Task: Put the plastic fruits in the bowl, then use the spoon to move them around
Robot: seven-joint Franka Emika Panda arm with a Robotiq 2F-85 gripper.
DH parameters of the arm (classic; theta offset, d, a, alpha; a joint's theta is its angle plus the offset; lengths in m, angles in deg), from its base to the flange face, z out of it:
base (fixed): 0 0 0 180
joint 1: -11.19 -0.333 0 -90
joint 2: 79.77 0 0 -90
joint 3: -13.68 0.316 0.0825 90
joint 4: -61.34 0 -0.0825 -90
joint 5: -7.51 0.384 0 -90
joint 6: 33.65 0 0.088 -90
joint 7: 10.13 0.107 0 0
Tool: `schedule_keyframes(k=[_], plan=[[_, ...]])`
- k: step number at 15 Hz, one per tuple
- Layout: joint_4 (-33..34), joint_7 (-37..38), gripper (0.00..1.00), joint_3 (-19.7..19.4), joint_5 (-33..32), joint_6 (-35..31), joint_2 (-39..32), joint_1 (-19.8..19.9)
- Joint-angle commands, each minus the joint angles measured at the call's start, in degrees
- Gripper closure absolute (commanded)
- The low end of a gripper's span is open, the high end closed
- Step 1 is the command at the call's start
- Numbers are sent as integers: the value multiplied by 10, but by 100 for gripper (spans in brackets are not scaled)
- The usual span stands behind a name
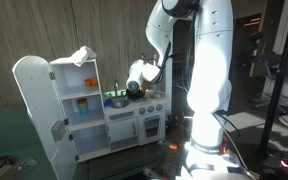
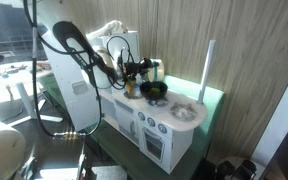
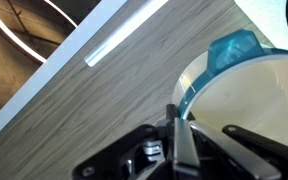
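Observation:
Next, my gripper lets go of the teal-edged white bowl on the toy kitchen's top beside the black bowl (image 1: 157, 91), away from the cupboard.
My gripper (image 2: 134, 74) hangs over the top of a white toy kitchen (image 2: 169, 125), just beside the black bowl (image 2: 155, 92). It also shows in an exterior view (image 1: 134, 86). In the wrist view the fingers (image 3: 181, 120) lie close together, and a wide teal-edged white pot rises from between them. The plastic fruits are in the black bowl. The bowl's inside shows in an exterior view.
The toy kitchen (image 1: 134, 125) has a tall cupboard with its door (image 1: 32, 100) swung open. A wood-panel wall (image 3: 74, 110) stands right behind, with a white post at the counter's corner. A black rack (image 1: 279, 90) stands beside my base.

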Motion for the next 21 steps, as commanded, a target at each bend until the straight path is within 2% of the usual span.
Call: schedule_keyframes(k=[1, 3, 6, 9, 11, 13, 16, 17, 21], plan=[[9, -63, 97, -26, 69, -156, 110, 21], [29, -123, 97, -56, 135, -240, 144, 31], [57, -259, 97, -107, 280, -325, 164, 45], [69, -396, 97, -154, 437, -349, 151, 55], [70, -471, 97, -173, 538, -338, 134, 57], [65, -534, 97, -215, 640, -328, 123, 20], [76, -622, 97, -219, 791, -323, 99, 6], [83, -632, 97, -186, 829, -344, 86, 40], [114, -666, 97, -165, 939, -360, 44, 64]])
